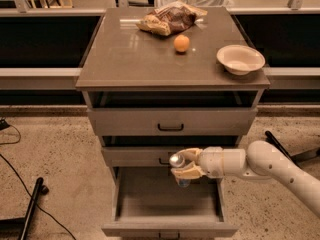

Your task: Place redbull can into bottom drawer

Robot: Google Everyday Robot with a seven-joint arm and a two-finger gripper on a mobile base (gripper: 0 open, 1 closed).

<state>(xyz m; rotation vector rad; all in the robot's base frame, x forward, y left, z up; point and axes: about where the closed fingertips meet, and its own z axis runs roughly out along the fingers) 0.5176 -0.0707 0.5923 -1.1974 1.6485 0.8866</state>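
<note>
My gripper is going to let go of the redbull can, now hanging high above the drawer, on the bare bottom [171, 200] near the middle of the open bottom drawer.
The bottom drawer [169, 228] is pulled open at the base of the grey cabinet, its inside bare. My gripper [184, 165] reaches in from the right on a white arm and is shut on the redbull can [179, 170]. The can stands roughly upright, silver top up, blue lower end showing below the fingers. It hangs over the back part of the open drawer, just in front of the middle drawer [135, 156].
On the cabinet top [125, 59] lie a snack bag [167, 18], an orange [181, 43] and a white bowl [240, 59]. The top drawer [170, 122] is closed. A black pole and cables [30, 209] lie on the floor at left.
</note>
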